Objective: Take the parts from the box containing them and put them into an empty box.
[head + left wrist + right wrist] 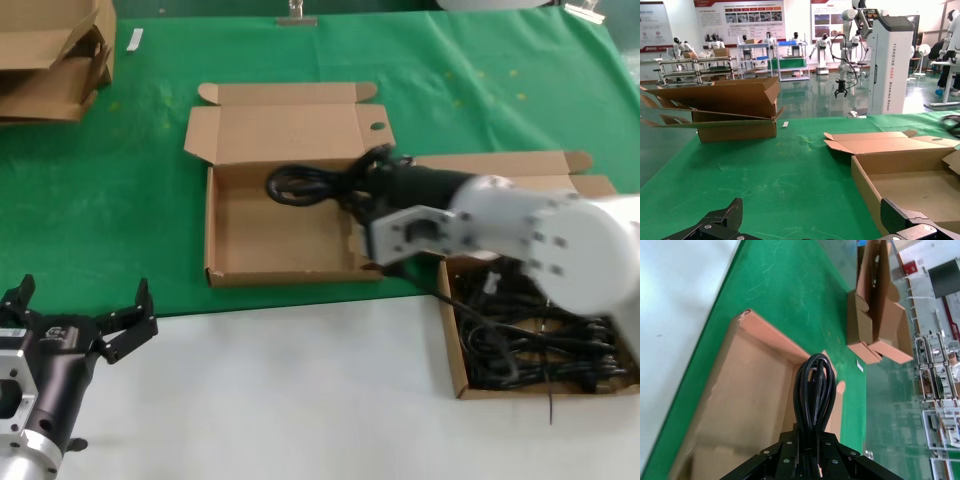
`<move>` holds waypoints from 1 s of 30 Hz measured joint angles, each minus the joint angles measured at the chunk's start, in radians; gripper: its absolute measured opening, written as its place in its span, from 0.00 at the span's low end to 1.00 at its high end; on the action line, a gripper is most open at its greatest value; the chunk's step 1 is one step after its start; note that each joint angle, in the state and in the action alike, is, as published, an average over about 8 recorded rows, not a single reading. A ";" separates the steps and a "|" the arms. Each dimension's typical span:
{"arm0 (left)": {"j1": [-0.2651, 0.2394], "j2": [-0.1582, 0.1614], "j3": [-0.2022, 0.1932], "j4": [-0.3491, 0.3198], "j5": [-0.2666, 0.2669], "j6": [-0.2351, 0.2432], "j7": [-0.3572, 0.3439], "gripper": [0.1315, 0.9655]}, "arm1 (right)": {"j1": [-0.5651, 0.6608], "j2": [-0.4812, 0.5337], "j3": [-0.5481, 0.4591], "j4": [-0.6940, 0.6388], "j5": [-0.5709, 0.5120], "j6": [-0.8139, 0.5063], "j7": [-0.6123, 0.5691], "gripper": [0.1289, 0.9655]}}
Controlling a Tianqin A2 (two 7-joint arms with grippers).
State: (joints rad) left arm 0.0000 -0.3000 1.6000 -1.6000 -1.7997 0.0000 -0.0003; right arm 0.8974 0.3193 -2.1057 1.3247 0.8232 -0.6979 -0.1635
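The robot's right gripper needs to release the coiled black cord on the middle of the empty box's bottom (284,217) (759,399).
My right gripper (355,188) is shut on a coiled black cord (305,185) and holds it over the far part of the empty box (215,230), the squarer one whose side flap has a round hole (377,126). In the right wrist view the cord's loop (814,385) sticks out past the gripper (812,447) above the box floor (740,390). The box containing the parts (452,360) lies at the right, with several more black cords (540,335) in it, partly hidden by my right arm. My left gripper (80,312) is open and holds nothing, at the near left.
A stack of open cardboard (50,60) boxes sits at the far left of the green cloth (130,220). A white surface (300,400) runs along the near side. In the left wrist view the open gripper (812,222) faces the empty box's wall (865,185) and the cardboard stack (735,110).
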 joint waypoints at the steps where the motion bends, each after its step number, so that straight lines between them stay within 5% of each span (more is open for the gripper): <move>1: 0.000 0.000 0.000 0.000 0.000 0.000 0.000 1.00 | 0.017 -0.025 -0.009 -0.035 -0.004 0.010 -0.011 0.08; 17: 0.000 0.000 0.000 0.000 0.000 0.000 0.000 1.00 | 0.180 -0.252 -0.093 -0.522 0.056 0.182 -0.217 0.08; 30: 0.000 0.000 0.000 0.000 0.000 0.000 0.000 1.00 | 0.203 -0.257 -0.083 -0.610 0.152 0.214 -0.268 0.11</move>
State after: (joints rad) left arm 0.0000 -0.3000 1.6000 -1.6000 -1.7997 0.0000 -0.0003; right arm 1.1001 0.0622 -2.1888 0.7145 0.9749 -0.4841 -0.4312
